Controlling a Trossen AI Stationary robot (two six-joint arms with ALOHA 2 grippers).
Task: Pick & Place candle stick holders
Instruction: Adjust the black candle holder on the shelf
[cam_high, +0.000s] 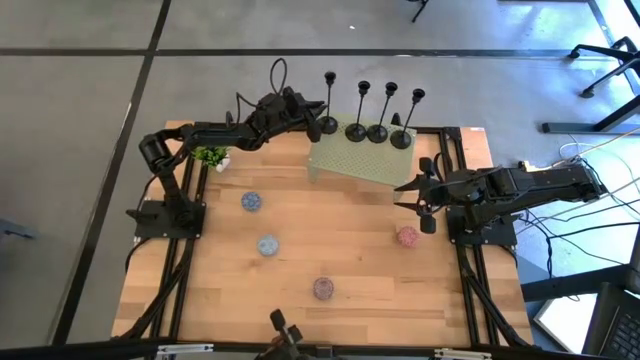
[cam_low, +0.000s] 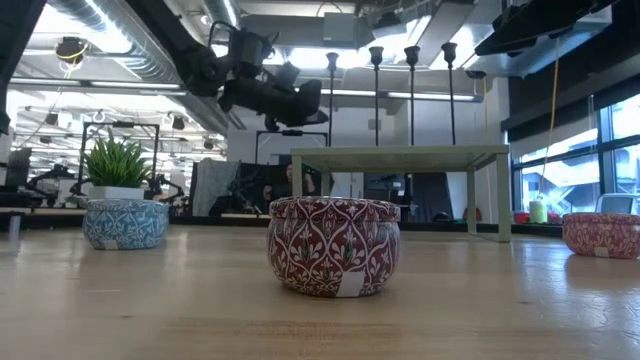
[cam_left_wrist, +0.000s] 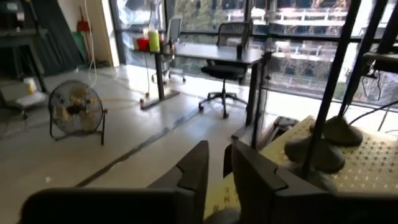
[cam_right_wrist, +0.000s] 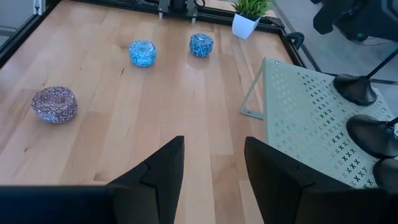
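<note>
The gap from the leftmost holder to the second one is wider than the others, so I will open my left gripper, take the leftmost holder's stem (cam_high: 329, 98) and nudge it closer.
Four slim black candle stick holders stand upright on their round bases in a row along the far edge of a pale perforated riser (cam_high: 365, 160). Their bases are the leftmost (cam_high: 329, 126), the second (cam_high: 356, 131), the third (cam_high: 378, 133) and the rightmost (cam_high: 402, 139). In the low view their stems rise from the riser top (cam_low: 400, 153). My left gripper (cam_high: 318, 121) hovers just left of the leftmost holder's stem (cam_low: 331, 100), with a narrow gap between its fingers (cam_left_wrist: 217, 168) and nothing in it. My right gripper (cam_high: 415, 190) is open and empty, right of the riser (cam_right_wrist: 214, 168).
Patterned tins sit on the wooden table: blue (cam_high: 251, 201), light blue (cam_high: 267, 244), dark red (cam_high: 323, 288) near the front edge and pink (cam_high: 407, 236) by my right gripper. A small potted plant (cam_high: 212, 156) stands at the far left. The riser stands on thin legs (cam_low: 502, 195).
</note>
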